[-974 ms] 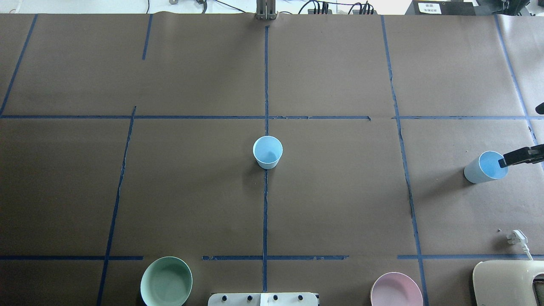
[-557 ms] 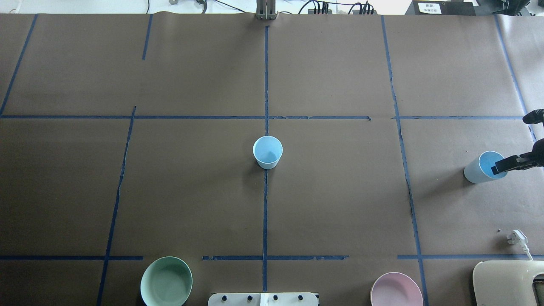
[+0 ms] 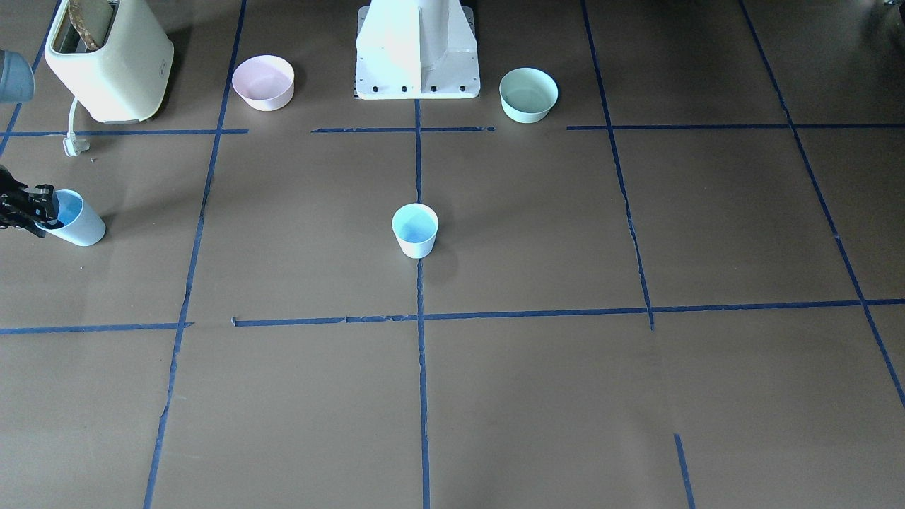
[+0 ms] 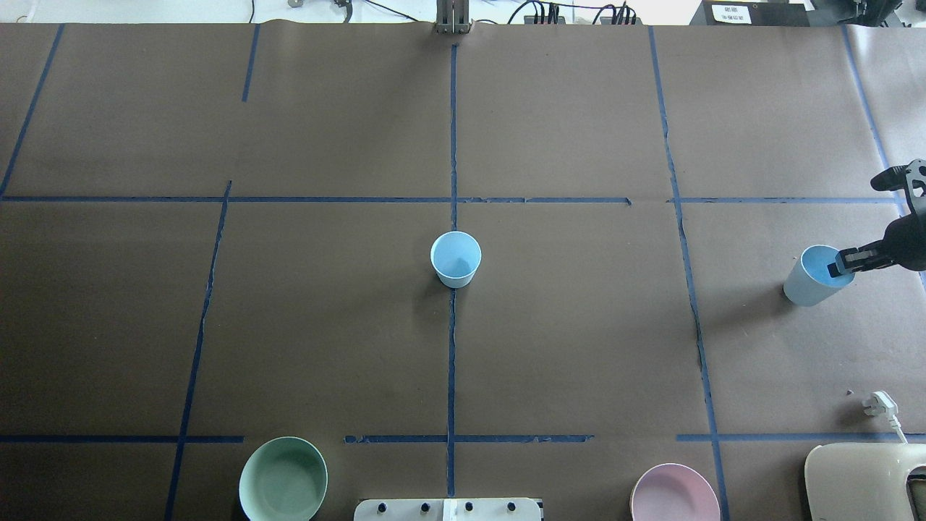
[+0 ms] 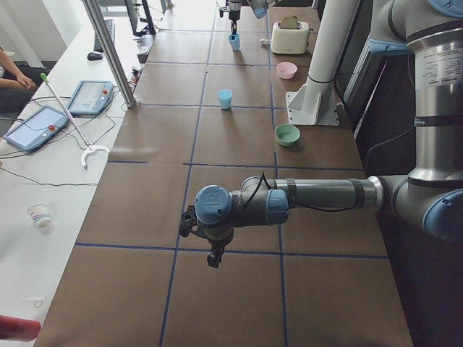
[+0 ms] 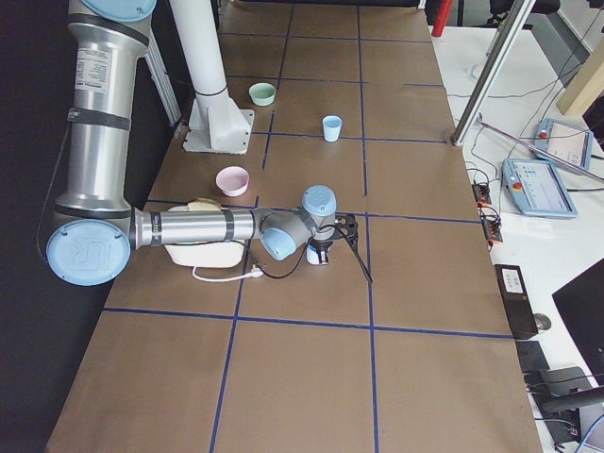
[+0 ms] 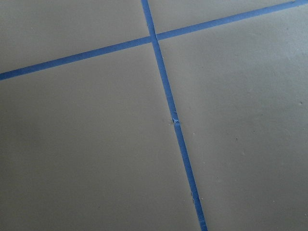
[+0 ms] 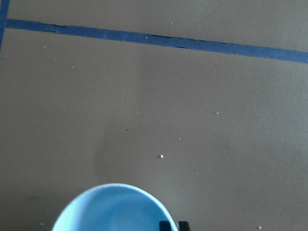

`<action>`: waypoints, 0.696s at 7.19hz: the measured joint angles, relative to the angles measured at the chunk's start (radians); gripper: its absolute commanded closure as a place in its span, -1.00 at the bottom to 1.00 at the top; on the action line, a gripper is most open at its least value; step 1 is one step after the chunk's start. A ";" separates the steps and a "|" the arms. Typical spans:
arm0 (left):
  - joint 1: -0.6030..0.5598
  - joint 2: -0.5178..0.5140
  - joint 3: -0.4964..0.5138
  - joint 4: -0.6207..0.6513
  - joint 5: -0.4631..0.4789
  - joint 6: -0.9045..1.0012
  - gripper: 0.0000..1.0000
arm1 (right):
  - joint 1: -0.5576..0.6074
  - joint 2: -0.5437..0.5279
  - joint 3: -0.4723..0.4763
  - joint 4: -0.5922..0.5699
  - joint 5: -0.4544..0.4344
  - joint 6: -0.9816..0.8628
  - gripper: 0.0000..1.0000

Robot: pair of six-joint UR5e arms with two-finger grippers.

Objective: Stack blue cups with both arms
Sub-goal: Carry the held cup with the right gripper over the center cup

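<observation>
Next, I release the second blue cup, now over the right part of the table, from my right gripper inside the blue cup standing on the blue tape line (image 3: pixel 415 227).
One blue cup (image 4: pixel 456 259) stands upright at the table's centre on the blue tape line; it also shows in the front view (image 3: pixel 415 230). My right gripper (image 4: pixel 840 264) is at the far right edge, shut on the rim of the second blue cup (image 4: pixel 806 281), one finger inside it. The right wrist view shows that cup's rim (image 8: pixel 113 209) with two fingertips (image 8: pixel 165 225) close together on it. The front view shows the same cup (image 3: pixel 76 220). My left gripper (image 5: pixel 211 257) shows only in the exterior left view, over bare table far from both cups; I cannot tell whether it is open or shut.
A mint-green bowl (image 4: pixel 283 479) and a pink bowl (image 4: pixel 674 493) sit near the robot's white base (image 4: pixel 447 509). A cream toaster (image 4: pixel 861 481) and its white plug (image 4: pixel 881 403) lie at the near right, close to the held cup.
My right gripper has come further into view and shifted left and slightly away from the robot. The cup in it has moved left with it. The centre cup has not moved.
</observation>
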 measured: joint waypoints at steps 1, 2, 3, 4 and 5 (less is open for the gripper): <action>0.000 0.000 0.000 0.000 0.000 -0.003 -1.00 | -0.015 0.013 0.022 -0.003 -0.001 0.046 1.00; 0.000 -0.001 -0.002 0.001 0.000 -0.021 -1.00 | -0.046 0.050 0.038 -0.005 -0.005 0.124 1.00; 0.000 -0.001 -0.004 0.000 0.001 -0.048 -1.00 | -0.088 0.109 0.045 -0.010 -0.015 0.223 1.00; 0.000 -0.002 -0.005 0.000 0.003 -0.067 -1.00 | -0.137 0.192 0.051 -0.046 -0.046 0.326 1.00; 0.001 -0.004 -0.008 0.000 0.004 -0.098 -1.00 | -0.194 0.296 0.069 -0.146 -0.103 0.415 1.00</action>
